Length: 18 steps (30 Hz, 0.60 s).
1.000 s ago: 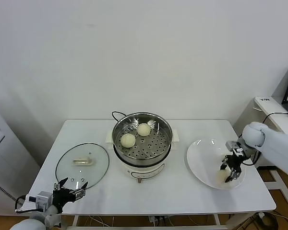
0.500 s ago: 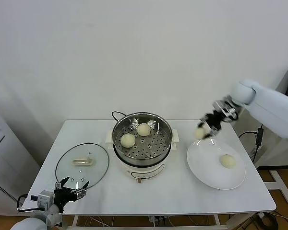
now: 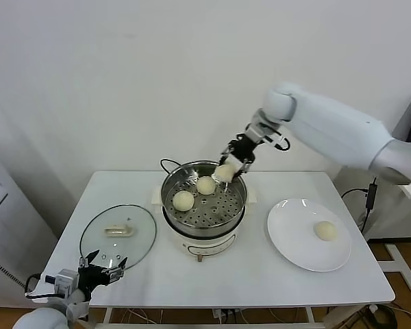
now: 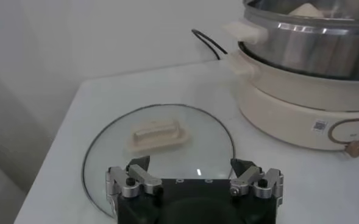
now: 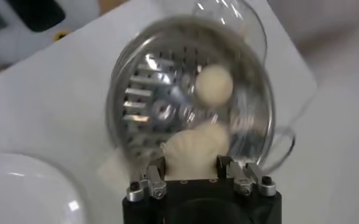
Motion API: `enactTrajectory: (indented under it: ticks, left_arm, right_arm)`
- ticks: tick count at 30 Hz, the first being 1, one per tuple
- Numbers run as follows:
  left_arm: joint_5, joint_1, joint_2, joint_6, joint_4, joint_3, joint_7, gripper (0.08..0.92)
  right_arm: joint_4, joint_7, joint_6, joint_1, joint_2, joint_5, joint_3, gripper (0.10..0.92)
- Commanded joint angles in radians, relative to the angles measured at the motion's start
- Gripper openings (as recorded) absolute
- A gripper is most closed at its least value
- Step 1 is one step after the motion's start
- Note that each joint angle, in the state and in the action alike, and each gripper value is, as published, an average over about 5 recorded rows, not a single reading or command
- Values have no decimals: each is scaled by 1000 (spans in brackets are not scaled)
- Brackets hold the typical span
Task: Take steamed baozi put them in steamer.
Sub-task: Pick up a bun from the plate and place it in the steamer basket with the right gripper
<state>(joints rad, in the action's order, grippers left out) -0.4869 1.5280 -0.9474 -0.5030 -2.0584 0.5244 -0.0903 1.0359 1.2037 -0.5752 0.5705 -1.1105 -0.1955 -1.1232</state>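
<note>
My right gripper is going to release the baozi, now held over the steamer's rim. It will set it on the steamer's bare perforated bottom near the front rim [image 3: 200,218] [image 5: 166,74].
The steel steamer [image 3: 203,228] stands mid-table with two steamed baozi in it, one at the left [image 3: 183,200] and one farther back [image 3: 205,185]. My right gripper [image 3: 227,168] hangs over the steamer's back right rim, shut on a third baozi [image 5: 194,149]. In the right wrist view that bun fills the gap between the fingers, with the perforated basket [image 5: 121,103] and two lying baozi [image 5: 214,84] below. Another baozi [image 3: 325,230] rests on the white plate [image 3: 294,226]. My left gripper [image 3: 99,269] is parked open at the table's front left edge.
A round glass lid [image 3: 118,233] lies flat left of the steamer, just ahead of my left gripper [image 4: 190,165]. The steamer's black cord [image 3: 166,163] loops behind it. The plate sits near the table's right front edge.
My right gripper lifted a baozi off the plate and carried it up and left to above the steamer's back right rim. The left arm has not moved.
</note>
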Motion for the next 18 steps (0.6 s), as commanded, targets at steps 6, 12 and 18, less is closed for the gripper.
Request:
enactTrajectory:
  ticks: [6,12,18]
  left_arm:
    - [1,-22,11,-8,9,-11,-1,823]
    - [-2,-26,14,-7,16,-12,2,823]
    - [-6,-23,16,-5,17,-7,2,823]
  right_arm:
    - [119,-10,-296,-52,-121,226,27,518]
    - [150,-6,-297,-103,-114,285,32,518]
    - [178,1,-297,-158,-102,353,47,518]
